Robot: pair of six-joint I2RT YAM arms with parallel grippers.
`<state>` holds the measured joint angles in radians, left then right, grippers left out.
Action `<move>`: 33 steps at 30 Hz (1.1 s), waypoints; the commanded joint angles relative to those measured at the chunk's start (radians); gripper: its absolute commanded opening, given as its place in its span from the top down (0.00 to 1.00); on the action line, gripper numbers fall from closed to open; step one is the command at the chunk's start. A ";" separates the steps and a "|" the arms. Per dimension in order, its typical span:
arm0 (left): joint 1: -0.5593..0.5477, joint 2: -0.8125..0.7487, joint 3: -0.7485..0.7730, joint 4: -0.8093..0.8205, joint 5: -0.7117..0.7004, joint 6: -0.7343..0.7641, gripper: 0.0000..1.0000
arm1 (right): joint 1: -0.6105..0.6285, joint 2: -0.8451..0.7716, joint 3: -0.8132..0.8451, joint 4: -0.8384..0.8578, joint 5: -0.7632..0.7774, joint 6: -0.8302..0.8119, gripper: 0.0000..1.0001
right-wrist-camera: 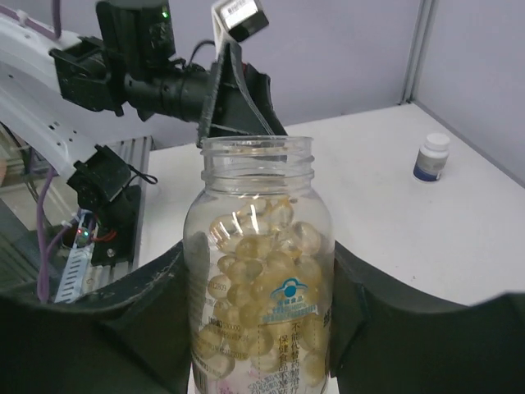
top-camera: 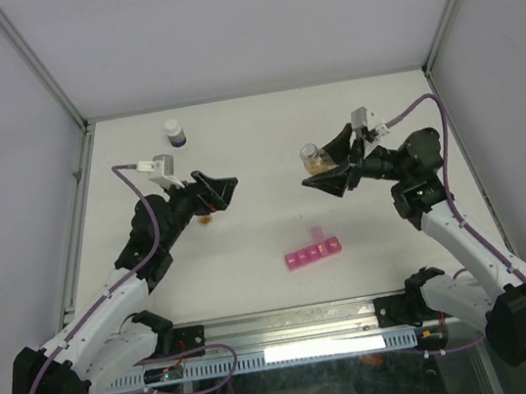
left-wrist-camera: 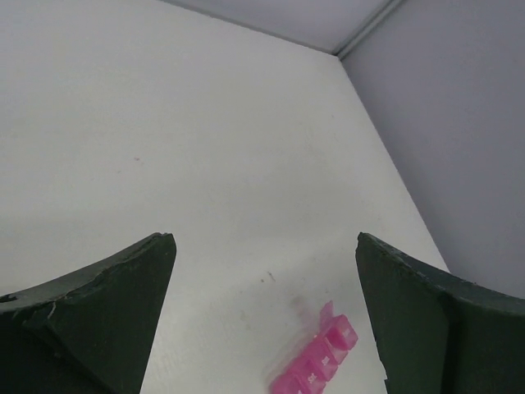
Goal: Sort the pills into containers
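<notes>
The robot's left gripper needs to next go down to the small orange object on the table under the robot's left arm and close around that object's outer rim [top-camera: 205, 219].
The pink pill-box strip [top-camera: 313, 253] lies on the table near the front middle, with one end lid standing open. It also shows in the left wrist view [left-wrist-camera: 316, 363], low between my fingers and farther off. My left gripper [top-camera: 229, 192] [left-wrist-camera: 264, 240] is open and empty, up over the table to the left of the strip. My right gripper [top-camera: 330, 163] [right-wrist-camera: 258, 256] is shut on a clear uncapped bottle [top-camera: 314, 158] [right-wrist-camera: 258, 271] full of yellow capsules and holds it upright above the table, right of middle.
A white-capped dark bottle [top-camera: 174, 133] [right-wrist-camera: 431, 156] stands at the back left. A small orange object [top-camera: 205, 219] lies on the table under my left arm. The left arm [right-wrist-camera: 164, 74] faces the bottle. Enclosure walls ring the table.
</notes>
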<state>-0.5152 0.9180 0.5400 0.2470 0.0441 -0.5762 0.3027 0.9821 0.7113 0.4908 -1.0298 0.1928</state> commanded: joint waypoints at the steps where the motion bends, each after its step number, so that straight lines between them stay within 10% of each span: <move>1: 0.007 0.002 0.031 -0.223 -0.178 -0.056 0.06 | -0.045 -0.039 -0.077 0.429 -0.055 0.258 1.00; 6: 0.004 0.099 0.107 -0.400 -0.285 -0.082 0.09 | -0.056 -0.143 -0.183 0.559 -0.076 0.302 1.00; 18: -0.031 0.405 0.223 -0.531 -0.553 -0.031 0.15 | -0.068 -0.175 -0.195 0.224 -0.113 0.041 1.00; 33: -0.025 0.650 0.303 -0.548 -0.574 -0.020 0.42 | -0.071 -0.156 -0.190 0.189 -0.111 0.015 1.00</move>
<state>-0.5373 1.5665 0.8017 -0.3157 -0.5014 -0.6083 0.2394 0.8280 0.5076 0.6624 -1.1408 0.2253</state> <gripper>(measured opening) 0.594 0.548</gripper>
